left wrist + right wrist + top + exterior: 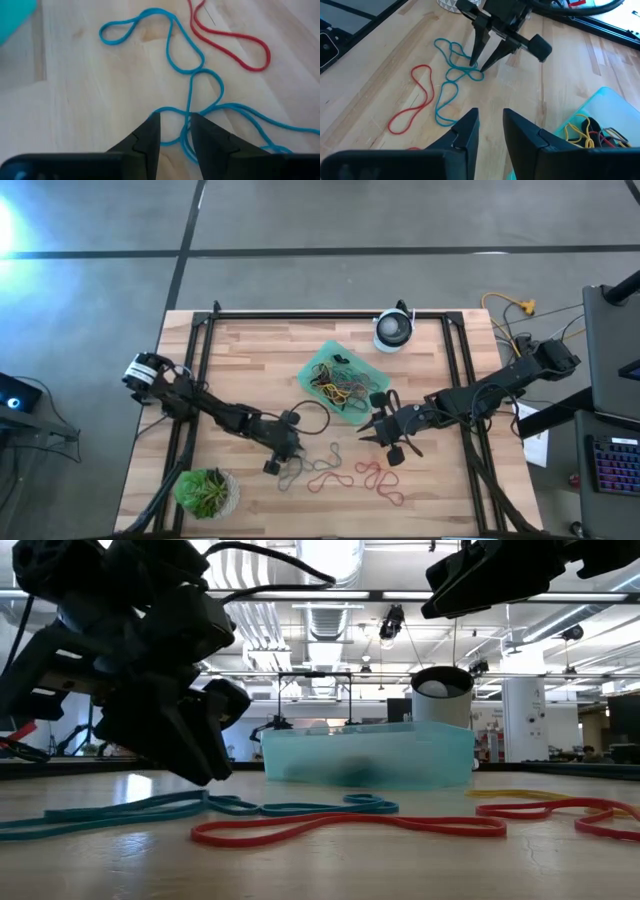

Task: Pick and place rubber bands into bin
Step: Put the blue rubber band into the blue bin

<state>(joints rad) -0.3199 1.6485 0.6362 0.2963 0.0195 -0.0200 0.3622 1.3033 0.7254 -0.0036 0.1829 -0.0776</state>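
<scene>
The fingers of my left gripper are already apart just above the slack piece of blue rubber band, so next I go lower and pinch the rubber band crossing (188, 114) before lifting toward the bin.
A long blue rubber band (190, 75) lies twisted into loops on the wooden table, with red rubber bands (328, 477) (382, 478) beside it. My left gripper (175, 117) is open, its fingertips down at the band's tangled middle (470, 70), with a strand between them. The mint-green bin (325, 358) holds several coloured bands. My right gripper (490, 125) hovers open over the table by the bin's near corner, with nothing between its fingers. My left gripper comes slanting down from the table's left, its fingers (152, 132) on either side of a blue strand (188, 125) that lies slack on the table. Whether the fingers touch it I cannot tell.
A round white-and-black device (393, 330) stands behind the bin at the far edge. A potted plant (207, 492) sits at the near left corner. Black frame rails run along the table's left, right and far sides. A yellow band (510, 795) lies near the red ones.
</scene>
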